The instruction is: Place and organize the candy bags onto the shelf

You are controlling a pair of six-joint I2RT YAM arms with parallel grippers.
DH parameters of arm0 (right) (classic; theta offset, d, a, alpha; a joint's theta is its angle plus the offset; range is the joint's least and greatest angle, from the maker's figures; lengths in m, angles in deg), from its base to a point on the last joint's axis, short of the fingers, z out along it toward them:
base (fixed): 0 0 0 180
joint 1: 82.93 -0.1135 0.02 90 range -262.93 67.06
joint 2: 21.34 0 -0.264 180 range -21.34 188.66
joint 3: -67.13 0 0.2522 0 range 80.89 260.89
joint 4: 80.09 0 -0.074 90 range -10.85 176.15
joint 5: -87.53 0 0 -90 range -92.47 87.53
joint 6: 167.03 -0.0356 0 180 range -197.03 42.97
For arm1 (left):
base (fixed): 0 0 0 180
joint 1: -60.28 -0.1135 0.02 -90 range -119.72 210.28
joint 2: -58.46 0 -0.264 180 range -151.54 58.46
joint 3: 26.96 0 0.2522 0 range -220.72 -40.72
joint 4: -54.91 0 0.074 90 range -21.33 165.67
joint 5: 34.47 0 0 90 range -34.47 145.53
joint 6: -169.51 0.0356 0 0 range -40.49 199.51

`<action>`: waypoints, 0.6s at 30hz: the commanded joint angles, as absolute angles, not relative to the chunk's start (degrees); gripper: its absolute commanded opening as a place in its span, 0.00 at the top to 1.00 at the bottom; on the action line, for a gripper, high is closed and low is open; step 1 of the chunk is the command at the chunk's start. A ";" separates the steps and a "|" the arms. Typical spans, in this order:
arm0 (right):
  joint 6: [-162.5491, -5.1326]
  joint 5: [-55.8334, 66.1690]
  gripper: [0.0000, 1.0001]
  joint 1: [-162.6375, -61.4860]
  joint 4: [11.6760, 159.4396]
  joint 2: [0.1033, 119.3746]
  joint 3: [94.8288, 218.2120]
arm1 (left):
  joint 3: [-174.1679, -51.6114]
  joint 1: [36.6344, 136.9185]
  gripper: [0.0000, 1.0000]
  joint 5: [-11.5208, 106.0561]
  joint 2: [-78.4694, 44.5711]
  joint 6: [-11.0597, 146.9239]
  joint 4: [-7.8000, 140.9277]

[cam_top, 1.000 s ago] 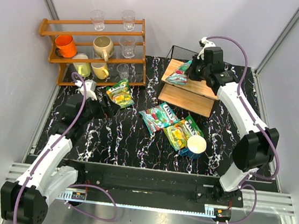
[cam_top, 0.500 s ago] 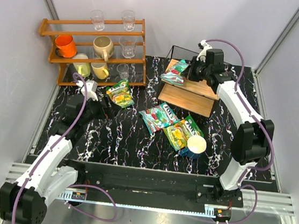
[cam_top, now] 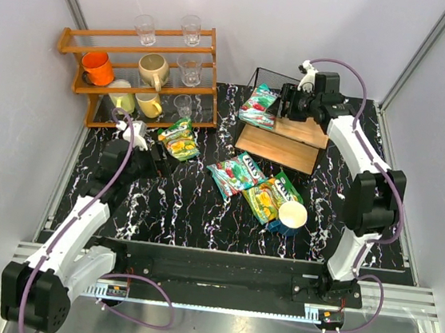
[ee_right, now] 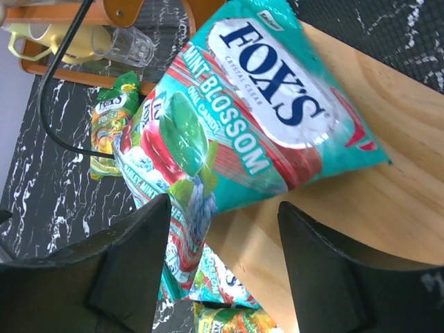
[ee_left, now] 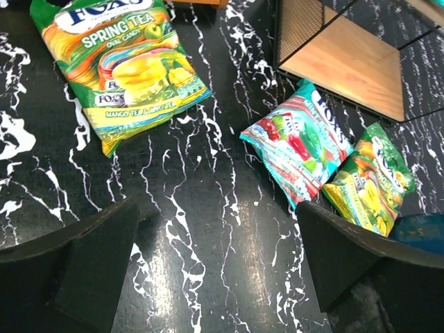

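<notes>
The next move for my left gripper is to go to the second teal bag on the table and close on its bottom end (cam_top: 217,175) (ee_left: 263,144), facing away from the shelf.
One teal-green candy bag (cam_top: 259,106) (ee_right: 257,118) lies on the top board of the shelf (cam_top: 300,131) (ee_right: 368,208), its left end hanging over the board's edge. My right gripper (cam_top: 288,103) (ee_right: 223,208) stands open just to the right of that bag, with its fingers apart from the bag. On the table lie a second teal bag (cam_top: 235,172) (ee_left: 298,139), a yellow-green bag (cam_top: 269,198) (ee_left: 371,180) beside it, and another yellow-green bag (cam_top: 179,138) (ee_left: 125,62) further left. My left gripper (cam_top: 156,159) (ee_left: 216,208) hovers open over bare tabletop near that left bag.
A white-and-blue cup (cam_top: 291,215) stands against the right yellow-green bag. An orange-brown rack (cam_top: 140,77) with mugs and glasses fills the back left. The shelf's lower board (cam_top: 277,149) (ee_left: 347,62) juts out toward the table's middle.
My right gripper carried the teal bag leftward over the top board, then opened and let it go. The left gripper sank slightly.
</notes>
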State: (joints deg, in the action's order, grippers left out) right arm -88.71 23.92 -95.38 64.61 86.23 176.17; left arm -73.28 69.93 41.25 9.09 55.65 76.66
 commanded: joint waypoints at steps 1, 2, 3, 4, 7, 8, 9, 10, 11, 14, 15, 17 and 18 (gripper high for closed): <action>-88.36 21.09 0.25 -95.15 63.92 78.87 177.48 | -76.49 70.12 0.01 44.36 8.80 55.08 76.75; -88.54 18.73 0.24 -95.15 63.48 77.72 177.48 | -76.67 70.12 0.01 45.32 8.89 55.08 76.75; -88.80 17.40 0.23 -95.15 63.04 75.19 177.48 | -76.67 70.12 0.01 45.77 8.80 54.73 76.75; -89.50 16.00 0.22 -95.06 62.69 73.94 177.39 | -77.02 70.12 0.01 46.30 8.71 54.55 76.67; -90.82 13.96 0.20 -95.59 62.16 69.11 175.90 | -77.46 70.12 0.01 47.00 7.22 53.50 75.70; -90.74 11.70 0.20 -96.29 61.72 67.88 175.55 | -77.55 70.21 0.01 46.74 5.82 53.24 75.00; -89.61 9.59 0.20 -97.34 61.20 65.69 174.94 | -77.72 70.21 0.01 46.65 5.03 52.88 74.65; -88.29 6.61 0.19 -101.00 59.28 64.80 174.93 | -77.81 70.38 0.01 46.48 4.24 52.53 74.38; -87.06 0.14 0.19 -103.48 58.13 64.10 174.93 | -77.81 70.56 0.01 46.30 2.92 52.27 73.08; -88.17 -1.95 0.19 -108.16 57.41 61.46 173.09 | -77.28 73.71 0.01 47.08 -0.15 51.13 69.56; -89.75 -1.34 0.19 -108.33 58.54 59.19 169.78 | -77.37 77.38 0.01 48.31 -1.12 50.51 69.02; -93.28 -2.12 0.20 -108.86 61.45 55.24 166.16 | -77.37 81.53 0.01 52.44 -4.80 49.55 66.13; -94.77 -2.21 0.20 -108.95 62.06 54.08 163.18 | -77.46 85.29 0.01 53.50 -6.30 48.32 64.81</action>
